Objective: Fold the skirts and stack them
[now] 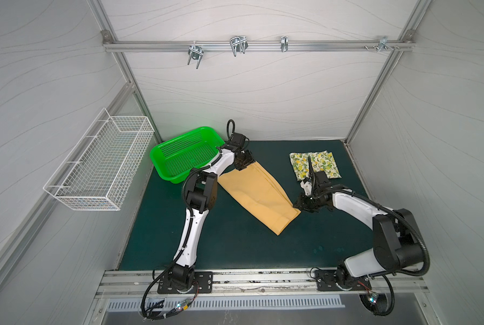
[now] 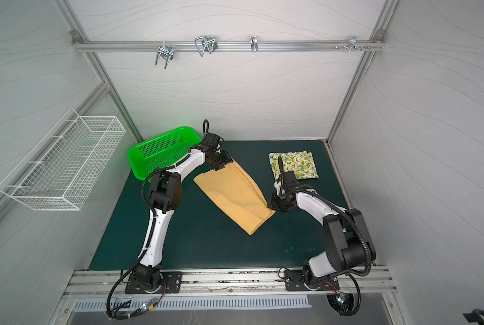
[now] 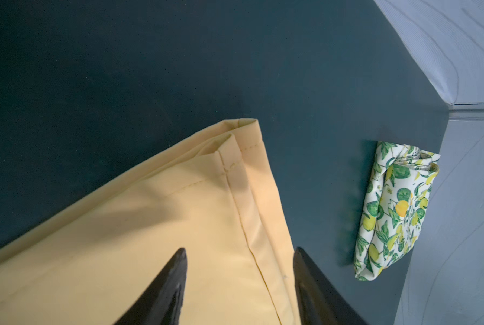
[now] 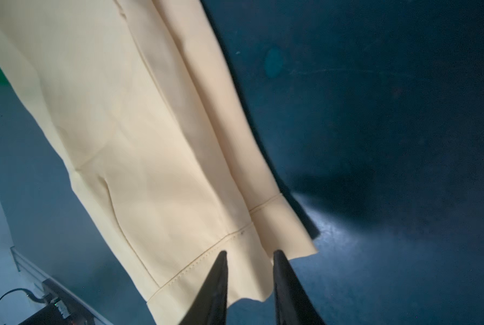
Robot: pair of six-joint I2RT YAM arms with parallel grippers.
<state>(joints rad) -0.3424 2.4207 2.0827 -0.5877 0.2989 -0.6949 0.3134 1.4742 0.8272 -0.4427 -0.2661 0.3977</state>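
I need to use my left gripper to pinch the upper layer's corner (image 3: 231, 154) and pull it flush, as the mustard yellow skirt's upper layer lies short of the under layer's edge.
The mustard yellow skirt (image 1: 259, 197) (image 2: 235, 197) lies folded into a long strip, diagonally across the middle of the dark green mat. My left gripper (image 1: 243, 164) (image 2: 220, 164) stands open over its far end by the basket; in the left wrist view its jaws (image 3: 241, 250) straddle the cloth (image 3: 150, 239) without pinching it. At the near right corner, my right gripper (image 1: 298, 204) (image 2: 271, 204) (image 4: 250, 251) is open, its jaws a little apart with the hem (image 4: 150, 140) loose between them. The lemon-print skirt (image 1: 324, 164) (image 2: 297, 164) (image 3: 395, 211) lies folded at the back right.
A green plastic basket (image 1: 179, 138) (image 2: 156, 139) stands at the back left of the mat (image 1: 235, 247), right behind my left arm. A white wire basket (image 1: 103, 163) hangs on the left wall. A rail with metal hooks (image 1: 236, 45) runs along the back wall.
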